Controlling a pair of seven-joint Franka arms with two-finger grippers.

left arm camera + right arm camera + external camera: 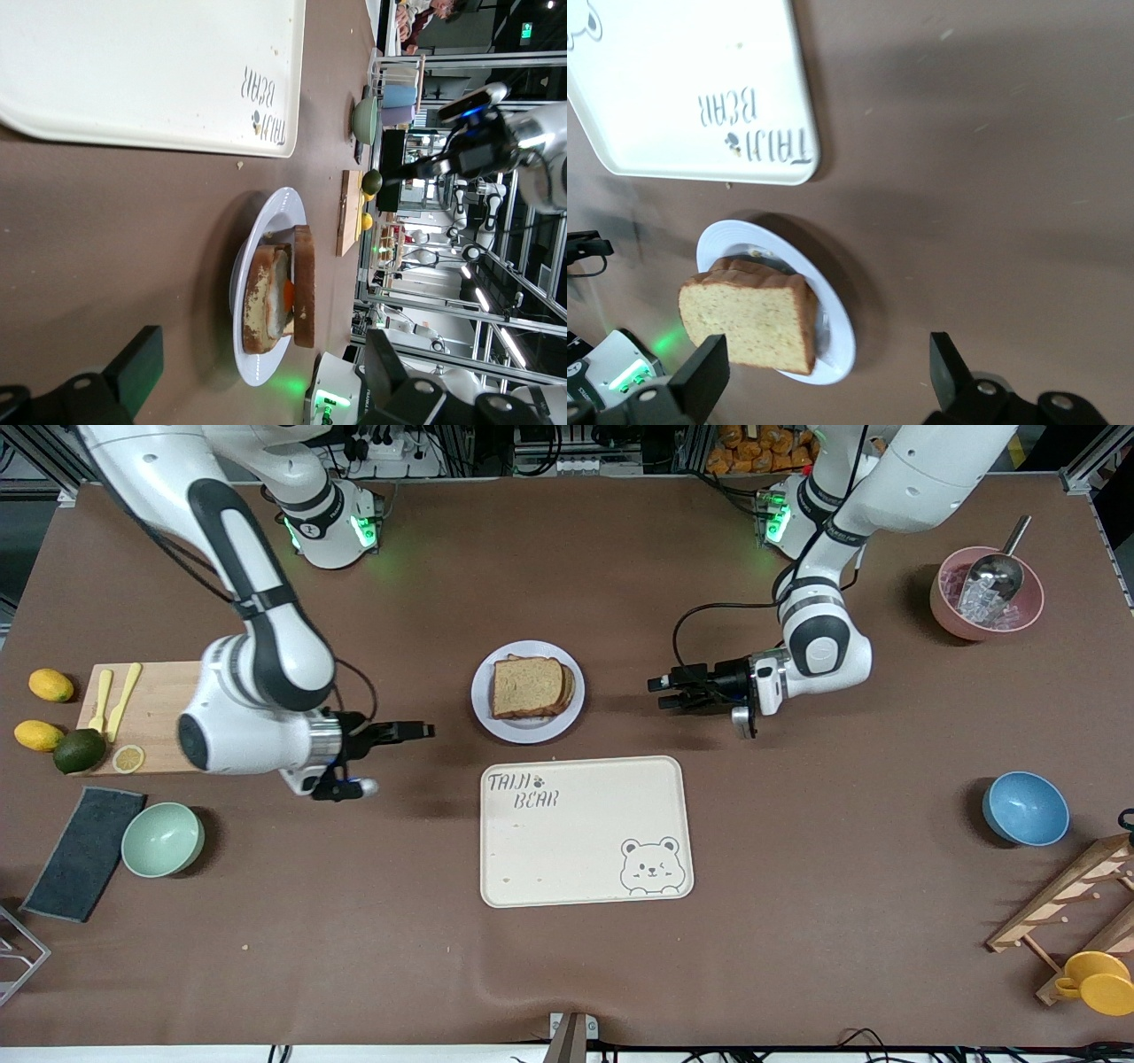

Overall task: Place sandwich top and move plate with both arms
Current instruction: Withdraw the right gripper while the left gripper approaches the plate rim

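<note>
The robot's left gripper needs to close on the plate's rim (580, 691) (237, 310), on the side that faces the blue bowl, because the left arm alone should move the plate.
The pale plate (528, 731) lies mid-table, just farther from the front camera than the tray. The sandwich top (527, 687) lies on a stack with a fried egg under it. It also shows in the left wrist view (304, 274) and the right wrist view (749, 319). My left gripper (663, 693) is open and empty, low beside the plate toward the left arm's end, and faces the plate (266, 226). My right gripper (422, 731) is open and empty, low beside the plate toward the right arm's end, and faces the plate (837, 323).
The cream bear-printed tray (585, 833) lies just nearer the front camera than the plate. A cutting board (155, 713) with lemons and an avocado and a green bowl (162, 840) sit at the right arm's end. A pink ice bowl (985, 593) and a blue bowl (1025, 808) sit at the left arm's end.
</note>
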